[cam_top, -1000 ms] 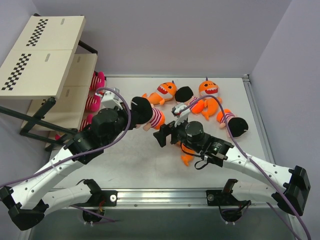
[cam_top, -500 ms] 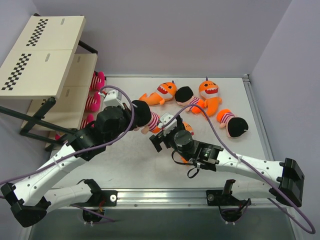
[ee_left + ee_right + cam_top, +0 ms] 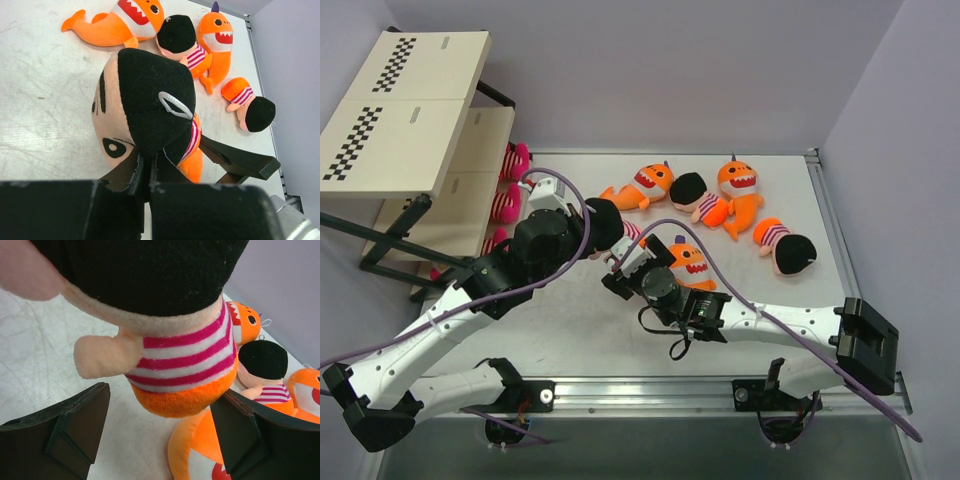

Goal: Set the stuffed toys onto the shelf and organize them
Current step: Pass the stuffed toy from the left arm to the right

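The left gripper holds the doll by its black head, so next the right gripper takes its orange bottom (image 3: 184, 399) before the left gripper lets go of the head and takes the orange bottom too.
My left gripper (image 3: 588, 232) is shut on the black head of an orange doll (image 3: 608, 227) with a pink-and-white striped middle, and holds it above the table. In the left wrist view the head (image 3: 145, 95) rises straight from my closed left gripper (image 3: 147, 165). My right gripper (image 3: 623, 266) is open just below the doll. Its fingers (image 3: 75, 425) stand either side of the doll's orange bottom (image 3: 185, 395), the left one clearly apart from it. The shelf (image 3: 410, 110) stands at far left, with pink striped toys (image 3: 515, 160) on a lower board.
An orange shark (image 3: 688, 262) lies right beside my right wrist, under the held doll. Two more sharks (image 3: 645, 185) (image 3: 738, 185) and two black-headed dolls (image 3: 692, 190) (image 3: 790, 250) lie at the back right. The shelf's black frame leg (image 3: 400, 245) juts toward my left arm.
My right arm has swung left and its open jaws now sit round the bottom of the doll in my left gripper. The shark it covered is in the open. The left arm barely moved.
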